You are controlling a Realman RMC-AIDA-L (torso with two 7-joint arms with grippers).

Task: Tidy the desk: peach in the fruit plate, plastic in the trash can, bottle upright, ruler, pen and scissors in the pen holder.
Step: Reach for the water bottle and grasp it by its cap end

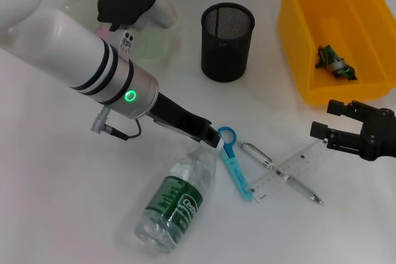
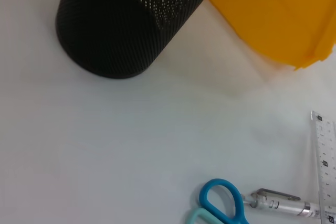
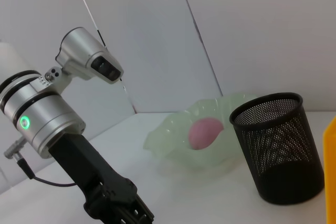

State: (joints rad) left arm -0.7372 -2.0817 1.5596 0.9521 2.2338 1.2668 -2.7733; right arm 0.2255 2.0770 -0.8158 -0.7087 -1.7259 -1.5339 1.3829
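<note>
The bottle's cap sits only at the left gripper's fingertips, so the robot should open that gripper, reach farther across and grip the bottle's neck (image 1: 203,151) deeper before standing it upright.
A clear plastic bottle (image 1: 176,205) with a green label lies on its side at the front of the table. My left gripper (image 1: 210,137) is at the bottle's neck. Blue scissors (image 1: 234,164), a silver pen (image 1: 281,174) and a clear ruler (image 1: 291,170) lie together right of the bottle. The scissors (image 2: 220,205), pen (image 2: 278,203) and ruler (image 2: 326,166) also show in the left wrist view. The black mesh pen holder (image 1: 227,41) stands behind them. A pink peach (image 3: 205,132) lies in the pale green fruit plate (image 3: 173,140). A crumpled plastic wrapper (image 1: 334,63) lies in the yellow bin (image 1: 291,35). My right gripper (image 1: 327,119) is open and empty, right of the ruler.
My left arm (image 1: 74,47) crosses the left half of the table and hides most of the fruit plate (image 1: 154,41) in the head view. The yellow bin fills the back right corner. The pen holder (image 3: 278,156) stands next to the plate.
</note>
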